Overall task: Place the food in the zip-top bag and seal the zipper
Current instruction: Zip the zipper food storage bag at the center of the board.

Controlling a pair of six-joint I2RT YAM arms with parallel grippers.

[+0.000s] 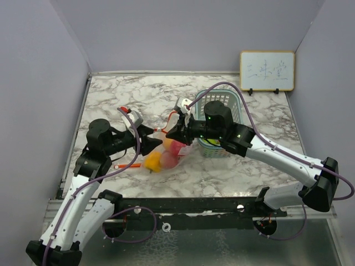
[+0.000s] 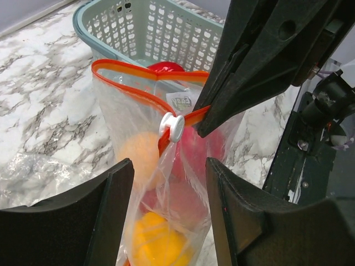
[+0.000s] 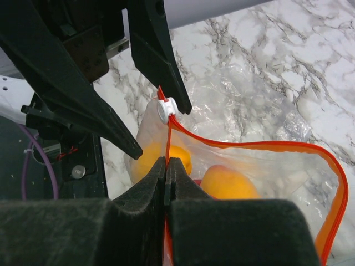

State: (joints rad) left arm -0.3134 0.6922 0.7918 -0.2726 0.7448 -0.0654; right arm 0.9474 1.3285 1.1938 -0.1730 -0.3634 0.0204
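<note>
My right gripper is pinching the zipper next to the white slider, so my left gripper will hold the zipper's short end while my right gripper takes the slider point(image 2: 172, 127).
The clear zip-top bag point(image 1: 165, 154) hangs upright between my two grippers. Inside it is food: a yellow piece point(image 2: 158, 244), an orange one point(image 2: 135, 155) and a pink-red one point(image 2: 195, 148). The orange-red zipper point(image 2: 125, 77) gapes on the far side, and its white slider point(image 2: 171, 127) sits on the near part. My right gripper point(image 3: 167, 162) is shut on the zipper strip just beside the slider point(image 3: 165, 108). My left gripper point(image 2: 169, 166) is open, with a finger on each side of the bag below the slider. I see contact at my right gripper.
The teal lattice basket point(image 1: 233, 105) stands right behind the bag, with something green-yellow in it. A thin orange-red piece point(image 1: 127, 165) lies on the marble by the left arm. A small whiteboard point(image 1: 267, 70) leans at the back right wall.
</note>
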